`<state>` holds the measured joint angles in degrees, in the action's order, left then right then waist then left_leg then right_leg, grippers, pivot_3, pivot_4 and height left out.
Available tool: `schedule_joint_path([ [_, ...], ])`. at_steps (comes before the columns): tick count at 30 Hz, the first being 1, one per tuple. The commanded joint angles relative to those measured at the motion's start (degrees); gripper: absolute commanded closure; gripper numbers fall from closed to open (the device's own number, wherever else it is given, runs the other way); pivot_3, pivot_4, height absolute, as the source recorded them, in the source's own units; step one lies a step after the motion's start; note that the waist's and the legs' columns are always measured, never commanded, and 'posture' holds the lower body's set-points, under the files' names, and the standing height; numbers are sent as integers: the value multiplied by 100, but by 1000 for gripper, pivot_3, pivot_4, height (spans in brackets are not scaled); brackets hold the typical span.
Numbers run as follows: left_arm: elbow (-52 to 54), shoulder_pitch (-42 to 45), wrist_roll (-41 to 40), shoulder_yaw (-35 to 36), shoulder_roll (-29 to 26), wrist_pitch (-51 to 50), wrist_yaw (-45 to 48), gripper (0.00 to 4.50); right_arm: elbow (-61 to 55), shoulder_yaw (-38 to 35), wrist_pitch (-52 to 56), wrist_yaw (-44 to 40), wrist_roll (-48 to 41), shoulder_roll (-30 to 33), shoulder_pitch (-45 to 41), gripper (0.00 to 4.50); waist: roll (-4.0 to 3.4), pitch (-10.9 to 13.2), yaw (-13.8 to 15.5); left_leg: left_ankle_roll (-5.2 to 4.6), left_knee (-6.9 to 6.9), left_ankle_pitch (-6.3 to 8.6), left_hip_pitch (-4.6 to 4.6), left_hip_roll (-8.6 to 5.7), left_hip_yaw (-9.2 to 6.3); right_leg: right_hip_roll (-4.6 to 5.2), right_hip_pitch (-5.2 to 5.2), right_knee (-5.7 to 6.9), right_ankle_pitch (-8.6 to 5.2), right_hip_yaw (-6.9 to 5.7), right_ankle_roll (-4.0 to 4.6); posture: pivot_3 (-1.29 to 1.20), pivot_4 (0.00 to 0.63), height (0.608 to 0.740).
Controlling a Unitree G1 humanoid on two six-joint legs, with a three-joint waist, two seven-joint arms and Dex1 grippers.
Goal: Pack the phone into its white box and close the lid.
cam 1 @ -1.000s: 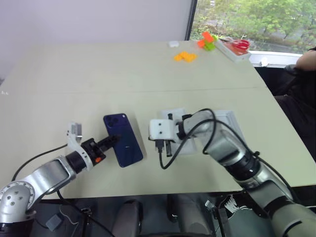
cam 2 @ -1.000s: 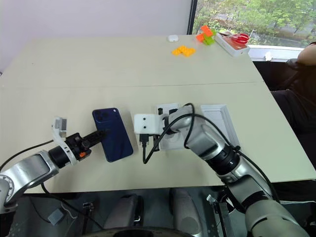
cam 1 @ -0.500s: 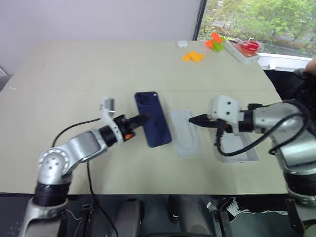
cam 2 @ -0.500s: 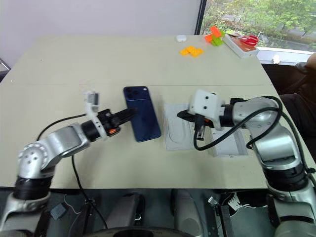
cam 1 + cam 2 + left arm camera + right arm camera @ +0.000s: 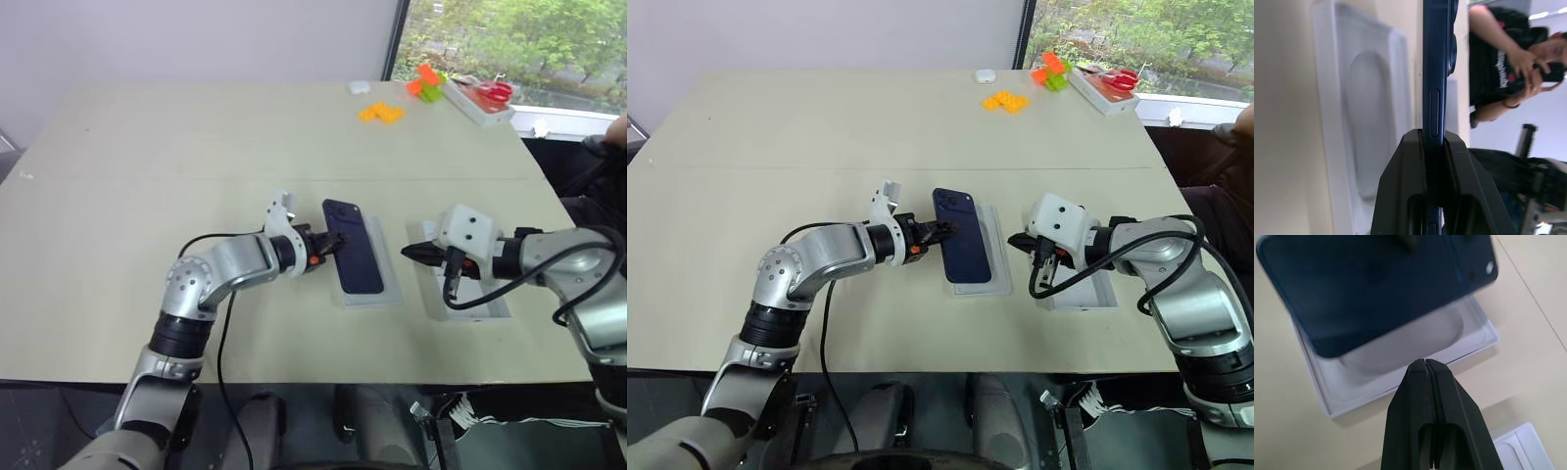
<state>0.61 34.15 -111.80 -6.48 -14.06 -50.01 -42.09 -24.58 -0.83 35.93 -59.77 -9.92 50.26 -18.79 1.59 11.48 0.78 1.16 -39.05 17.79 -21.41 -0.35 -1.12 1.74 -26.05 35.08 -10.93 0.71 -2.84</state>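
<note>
The dark navy phone will be released by my left gripper lying flat over the oblong hollow in the white box [image 5: 367, 260] [image 5: 1370, 132]. The phone is held just above that box now.
My left gripper [image 5: 326, 245] is shut on the long edge of the dark navy phone [image 5: 355, 257] and holds it just above the white box [image 5: 390, 290]. The box is a shallow white tray with an oblong recess [image 5: 1366, 122], and its right and near rims show past the phone. In the left wrist view the phone [image 5: 1437, 73] is seen edge-on between the black fingers [image 5: 1408, 171]. My right gripper [image 5: 409, 253] is shut and empty, pointing left at the phone from beside the box. Under it lies the lid [image 5: 477, 302], a second white tray. The right wrist view shows the phone [image 5: 1376, 284] over the box [image 5: 1400, 372].
Orange blocks [image 5: 382, 113], green and orange blocks [image 5: 424, 83], a white tray with red scissors [image 5: 480, 96] and a small white object [image 5: 357, 87] sit at the far right of the table. A person [image 5: 1498, 63] sits beyond its right side.
My left gripper has carried the phone to the right, from beside the box to over it. The right gripper has drawn back to the right, off the box. The camera has also shifted.
</note>
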Motion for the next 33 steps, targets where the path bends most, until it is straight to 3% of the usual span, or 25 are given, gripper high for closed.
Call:
schedule_joint_path([
  [1, -61, 246, 54, -42, 99, -112, -28, 4468, -182, -128, -33, 113, -82, 128, 26, 4500, 0, 0, 2, 1, 0, -1, -1, 0, 0, 0, 0, 0, 0, 0, 0, 0, 150, 726],
  [33, -1096, 775, 911, 390, 878, -819, 194, 4468, -125, 101, -179, 335, -66, 252, 103, 4500, 1, 0, -1, 20, -1, -11, 0, -7, -1, 4, 1, 4, 5, 1, -5, 0, 150, 726],
])
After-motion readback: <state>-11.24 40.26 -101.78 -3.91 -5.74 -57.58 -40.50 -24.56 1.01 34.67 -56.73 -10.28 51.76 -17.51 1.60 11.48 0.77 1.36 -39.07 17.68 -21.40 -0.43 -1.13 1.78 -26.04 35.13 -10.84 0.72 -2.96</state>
